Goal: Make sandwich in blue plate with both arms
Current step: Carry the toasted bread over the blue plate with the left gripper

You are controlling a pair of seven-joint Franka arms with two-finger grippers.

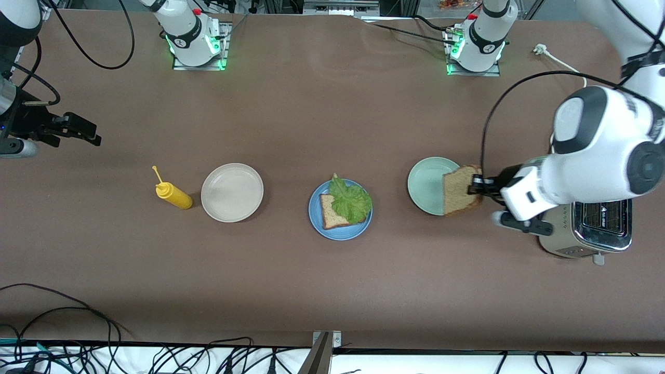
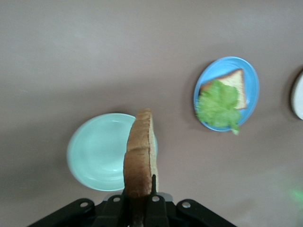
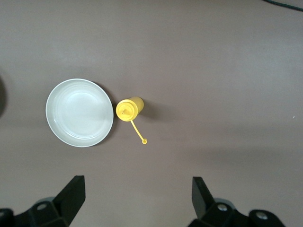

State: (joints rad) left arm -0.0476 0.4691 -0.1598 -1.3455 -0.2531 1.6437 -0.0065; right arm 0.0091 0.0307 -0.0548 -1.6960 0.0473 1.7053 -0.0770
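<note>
The robot's left gripper needs to release the second bread slice on top of the green lettuce leaf (image 1: 345,206) (image 2: 221,102) in the blue plate.
The blue plate (image 1: 338,231) holds one brown bread slice (image 1: 331,212) with a ruffled green lettuce leaf (image 1: 352,200) on it. My left gripper (image 1: 477,187) is shut on the second bread slice (image 1: 459,190) and holds it on edge, up in the air over the rim of the pale green plate (image 1: 426,182). In the left wrist view the held slice (image 2: 140,158) stands between the fingers, over the pale green plate (image 2: 94,151), with the blue plate (image 2: 252,78) and lettuce (image 2: 218,104) farther off. My right gripper (image 1: 88,132) is open and empty, waiting over the right arm's end of the table.
A beige plate (image 1: 232,192) and a yellow mustard bottle (image 1: 174,196) lie toward the right arm's end; both show in the right wrist view, plate (image 3: 79,112) and bottle (image 3: 129,109). A chrome toaster (image 1: 597,228) stands under the left arm's wrist. Cables run along the table's near edge.
</note>
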